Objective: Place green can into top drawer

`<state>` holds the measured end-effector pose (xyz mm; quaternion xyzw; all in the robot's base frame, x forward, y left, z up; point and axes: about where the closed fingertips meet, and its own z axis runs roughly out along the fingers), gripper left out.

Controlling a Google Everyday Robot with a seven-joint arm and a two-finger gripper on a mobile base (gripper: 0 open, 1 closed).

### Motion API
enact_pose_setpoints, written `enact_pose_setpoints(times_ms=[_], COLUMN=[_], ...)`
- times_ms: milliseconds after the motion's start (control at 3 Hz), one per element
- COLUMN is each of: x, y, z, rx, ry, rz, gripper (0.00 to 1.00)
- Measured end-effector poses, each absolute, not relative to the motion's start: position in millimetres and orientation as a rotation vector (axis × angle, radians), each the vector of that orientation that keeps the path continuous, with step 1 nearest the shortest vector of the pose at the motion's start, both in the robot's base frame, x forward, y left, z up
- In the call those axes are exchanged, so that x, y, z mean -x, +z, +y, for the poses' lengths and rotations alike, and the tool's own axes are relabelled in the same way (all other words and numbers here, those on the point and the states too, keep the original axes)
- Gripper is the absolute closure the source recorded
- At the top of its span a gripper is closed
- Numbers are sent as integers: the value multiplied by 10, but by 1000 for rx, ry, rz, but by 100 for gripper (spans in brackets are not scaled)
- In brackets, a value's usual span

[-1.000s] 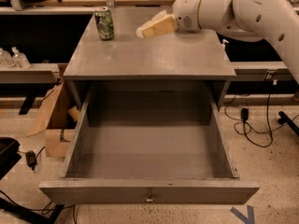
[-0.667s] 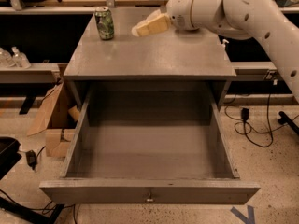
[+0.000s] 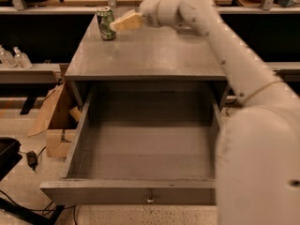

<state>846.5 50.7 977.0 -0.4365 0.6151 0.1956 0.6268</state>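
The robot's gripper needs to close around the upper half of the green can (image 3: 105, 18), just under the can's silver top.
The green can (image 3: 106, 23) stands upright at the back left of the grey cabinet top (image 3: 154, 55). It is green with white mottling and a silver top. My gripper (image 3: 121, 22) reaches in from the right, its cream fingers right beside the can's right side. The top drawer (image 3: 140, 191) is pulled fully open below the cabinet top; its grey box is empty and a small metal knob (image 3: 150, 200) sits at the centre of its front panel. My white arm (image 3: 234, 60) crosses the right side of the view.
Cardboard boxes (image 3: 54, 121) lie on the floor left of the cabinet. Clear bottles (image 3: 14, 57) stand on a low shelf at the far left. A black object (image 3: 7, 156) and cables lie on the floor at the lower left. Benches with clutter run along the back.
My gripper has moved left across the cabinet top, from well right of the green can to right beside it. The arm now fills more of the right side. The can and drawer have not moved.
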Motion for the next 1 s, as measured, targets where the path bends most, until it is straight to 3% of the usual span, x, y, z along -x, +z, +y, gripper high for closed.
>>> enact_pose_setpoints(times_ms=[1000], x=[-9305], y=[9189], z=[1516], rx=[956], ry=[454], rz=[1543], gripper=[0])
